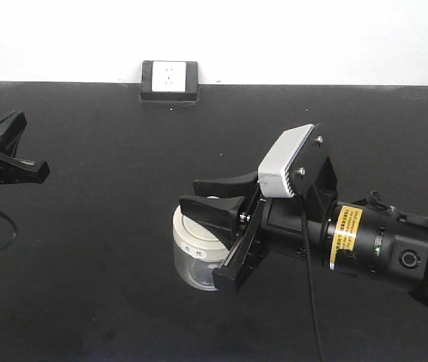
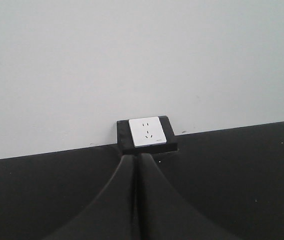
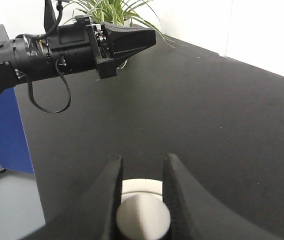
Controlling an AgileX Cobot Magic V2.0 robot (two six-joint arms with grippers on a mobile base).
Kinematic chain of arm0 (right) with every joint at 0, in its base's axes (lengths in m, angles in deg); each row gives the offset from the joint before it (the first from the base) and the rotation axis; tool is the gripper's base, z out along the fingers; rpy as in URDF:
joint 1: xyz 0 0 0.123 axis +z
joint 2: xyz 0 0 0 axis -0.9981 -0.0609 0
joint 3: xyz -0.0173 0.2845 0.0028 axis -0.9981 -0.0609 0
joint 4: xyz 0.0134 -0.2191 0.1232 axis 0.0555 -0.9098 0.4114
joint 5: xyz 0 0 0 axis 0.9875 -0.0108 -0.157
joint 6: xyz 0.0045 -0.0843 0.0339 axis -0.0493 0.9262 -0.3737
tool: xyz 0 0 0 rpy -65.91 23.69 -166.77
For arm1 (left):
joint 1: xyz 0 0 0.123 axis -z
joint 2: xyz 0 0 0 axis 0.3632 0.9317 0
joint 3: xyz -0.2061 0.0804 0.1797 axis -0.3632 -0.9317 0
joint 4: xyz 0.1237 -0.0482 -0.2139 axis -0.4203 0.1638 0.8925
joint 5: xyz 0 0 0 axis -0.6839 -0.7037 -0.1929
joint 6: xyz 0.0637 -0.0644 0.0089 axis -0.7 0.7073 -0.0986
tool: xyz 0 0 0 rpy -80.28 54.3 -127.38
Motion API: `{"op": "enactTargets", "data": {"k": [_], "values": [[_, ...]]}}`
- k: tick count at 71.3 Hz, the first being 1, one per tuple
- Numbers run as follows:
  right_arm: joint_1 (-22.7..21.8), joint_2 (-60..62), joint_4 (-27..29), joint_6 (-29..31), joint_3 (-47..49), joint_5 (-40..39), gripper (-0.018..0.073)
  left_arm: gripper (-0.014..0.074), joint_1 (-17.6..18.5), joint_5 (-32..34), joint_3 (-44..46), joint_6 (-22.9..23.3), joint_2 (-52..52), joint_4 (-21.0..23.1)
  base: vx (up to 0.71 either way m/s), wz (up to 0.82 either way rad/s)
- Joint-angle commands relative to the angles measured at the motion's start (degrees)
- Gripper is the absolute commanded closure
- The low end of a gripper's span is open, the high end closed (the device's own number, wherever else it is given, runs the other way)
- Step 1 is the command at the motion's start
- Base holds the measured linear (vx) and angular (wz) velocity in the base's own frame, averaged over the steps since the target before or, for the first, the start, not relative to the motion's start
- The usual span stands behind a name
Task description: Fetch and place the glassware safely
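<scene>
I need to set the glass jar down with my right gripper on the bare black table, nearer to the white wall socket [image 1: 233,214].
The glass jar [image 1: 192,260] is squat and clear with a cream-white lid [image 1: 191,230], at the middle of the black table [image 1: 108,249]. My right gripper [image 1: 189,193] reaches in from the right, its jaws over the lid. In the right wrist view its two fingers [image 3: 112,175] press both sides of the lid's round knob [image 3: 143,217], so my right gripper [image 3: 142,159] is shut on it. I cannot tell whether the jar rests on the table. My left gripper [image 1: 40,170] is shut and empty at the far left, apart from the jar. It also shows in the left wrist view [image 2: 136,156].
A white wall socket in a black box [image 1: 170,79] sits at the table's back edge, straight ahead of the left gripper [image 2: 146,132]. In the right wrist view a green plant [image 3: 106,10] stands on the table and a blue cabinet [image 3: 1,130] beyond the table's left edge.
</scene>
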State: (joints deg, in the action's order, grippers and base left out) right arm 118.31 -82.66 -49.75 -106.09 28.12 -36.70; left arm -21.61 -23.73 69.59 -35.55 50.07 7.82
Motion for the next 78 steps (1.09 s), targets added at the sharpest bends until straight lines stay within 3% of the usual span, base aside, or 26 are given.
{"op": "enactTargets", "data": {"k": [1, 11, 22, 38, 56, 78], "values": [[-0.1, 1.9, 2.5, -0.1, 1.7, -3.9, 0.0559, 0.0594, 0.1, 4.1, 1.1, 0.2, -1.5, 1.0, 0.00, 0.00], [-0.1, 1.9, 4.2, -0.5, 1.7, -3.3, 0.0559, 0.0594, 0.1, 4.1, 1.1, 0.2, -1.5, 1.0, 0.00, 0.00], [-0.5, 1.7, 9.9, 2.4, 2.4, 0.2, 0.0559, 0.0594, 0.1, 4.1, 1.1, 0.2, -1.5, 1.0, 0.00, 0.00], [-8.0, -2.0, 10.1, 3.7, 5.4, -1.9, 0.0559, 0.0594, 0.1, 4.1, 1.1, 0.2, -1.5, 1.0, 0.00, 0.00], [-17.4, -10.9, 3.1, 3.5, 13.3, -5.7, 0.0559, 0.0594, 0.1, 4.1, 1.1, 0.2, -1.5, 1.0, 0.00, 0.00], [-18.4, -24.2, -3.9, 2.5, 25.3, -8.4, 0.0559, 0.0594, 0.1, 4.1, 1.1, 0.2, -1.5, 1.0, 0.00, 0.00]]}}
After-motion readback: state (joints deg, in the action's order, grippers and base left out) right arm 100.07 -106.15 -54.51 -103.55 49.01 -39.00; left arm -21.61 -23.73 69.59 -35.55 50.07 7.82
